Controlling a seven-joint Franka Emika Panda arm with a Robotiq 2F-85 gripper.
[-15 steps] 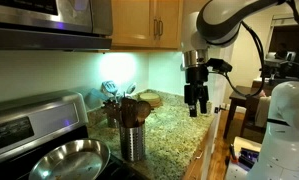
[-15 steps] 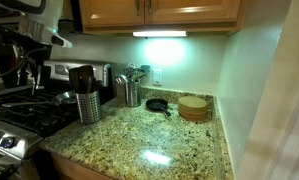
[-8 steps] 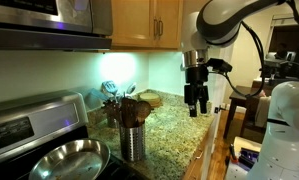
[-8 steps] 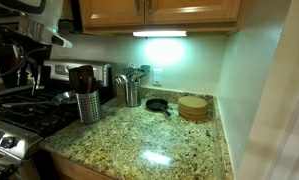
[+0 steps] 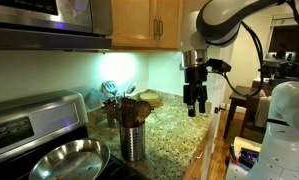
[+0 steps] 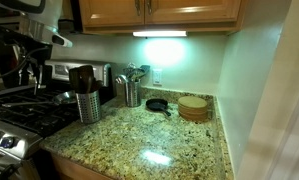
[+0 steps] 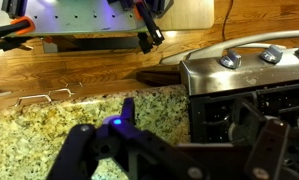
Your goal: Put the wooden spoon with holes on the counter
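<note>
The wooden spoon with holes is in the steel utensil holder, and I should next close my gripper on the top edge of the head (image 5: pixel 142 102) of that spoon.
The speckled granite counter (image 5: pixel 175 126) shows in both exterior views and in the wrist view (image 7: pixel 49 125). A steel utensil holder (image 5: pixel 133 142) stands on it beside the stove, also seen in an exterior view (image 6: pixel 88 106). Several wooden utensils (image 5: pixel 134 110) stand in it; I cannot tell which one has holes. My gripper (image 5: pixel 196 103) hangs in the air well away from the holder, open and empty. Its dark fingers (image 7: pixel 174 152) fill the bottom of the wrist view, above the counter's front edge.
A stove with a steel pan (image 5: pixel 64 160) sits next to the holder; its knobs (image 7: pixel 229 60) show in the wrist view. A second holder (image 6: pixel 127 93), a small black skillet (image 6: pixel 157 104) and a round wooden stack (image 6: pixel 194 107) stand near the back wall.
</note>
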